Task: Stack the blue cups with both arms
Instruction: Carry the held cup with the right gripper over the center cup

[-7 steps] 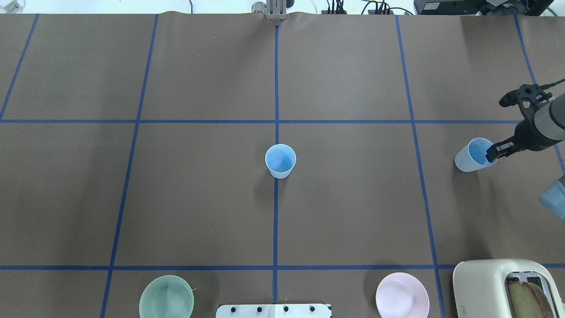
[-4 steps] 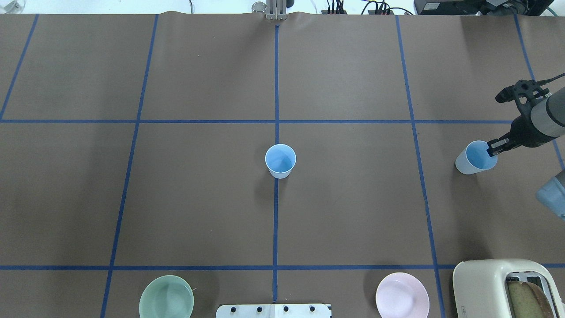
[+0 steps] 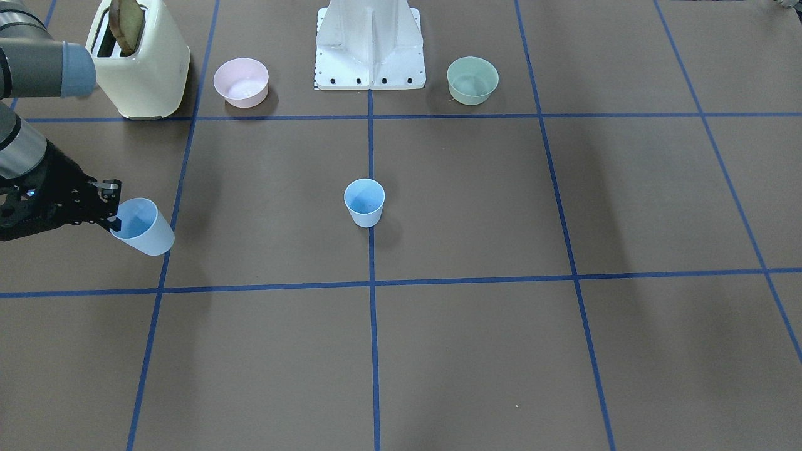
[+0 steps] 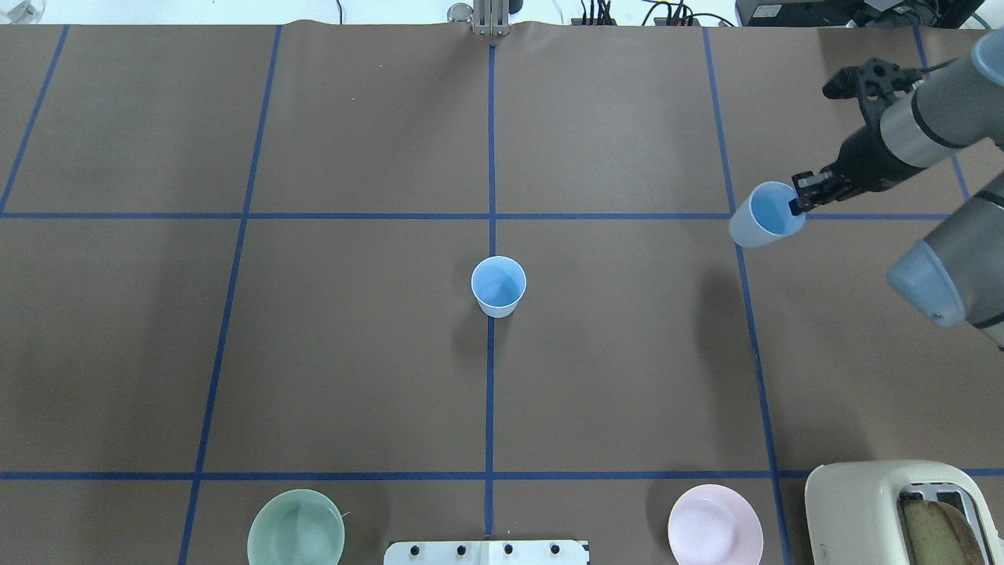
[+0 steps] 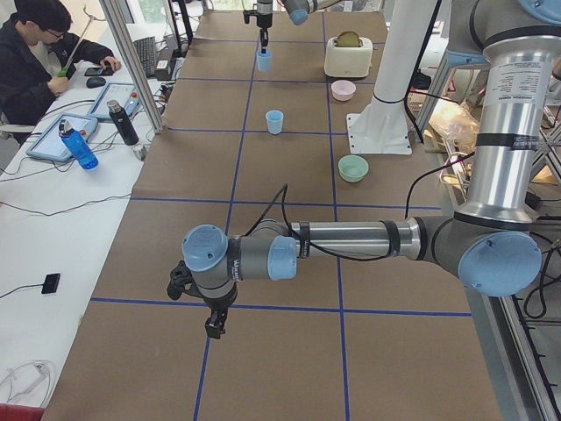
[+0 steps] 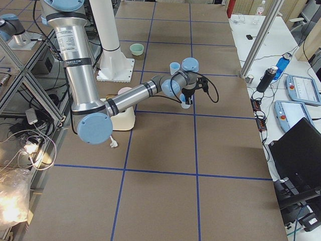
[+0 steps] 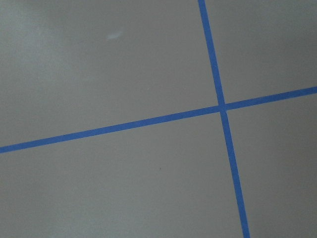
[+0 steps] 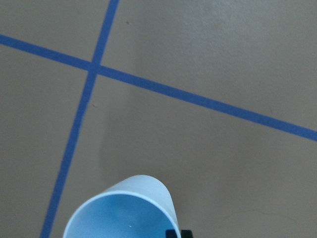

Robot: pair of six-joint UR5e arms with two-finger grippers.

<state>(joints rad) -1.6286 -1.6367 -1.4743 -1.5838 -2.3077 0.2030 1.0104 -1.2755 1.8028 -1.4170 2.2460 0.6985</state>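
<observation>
I need to use my right gripper to release the second blue cup, now held tilted above the table, inside the upright blue cup (image 3: 364, 200) that stands at the centre of the table.
One blue cup (image 4: 498, 286) stands upright at the table's centre on a tape line; it also shows in the front view (image 3: 364, 202). My right gripper (image 4: 798, 205) is shut on the rim of the second blue cup (image 4: 765, 214) and holds it tilted above the table at the right; this cup also shows in the front view (image 3: 143, 227) and the right wrist view (image 8: 124, 210). My left gripper (image 5: 213, 328) shows only in the exterior left view, low over bare table far from both cups. I cannot tell whether it is open or shut.
A green bowl (image 4: 296, 530), a pink bowl (image 4: 714, 526) and a cream toaster (image 4: 902, 510) holding bread stand along the robot's edge beside the white pedestal base (image 4: 486, 552). An operator (image 5: 35, 53) sits at a side desk.
My right gripper has lifted the second cup off the table and carried it away from the robot and inward, toward the centre line. The centre cup has not moved.
</observation>
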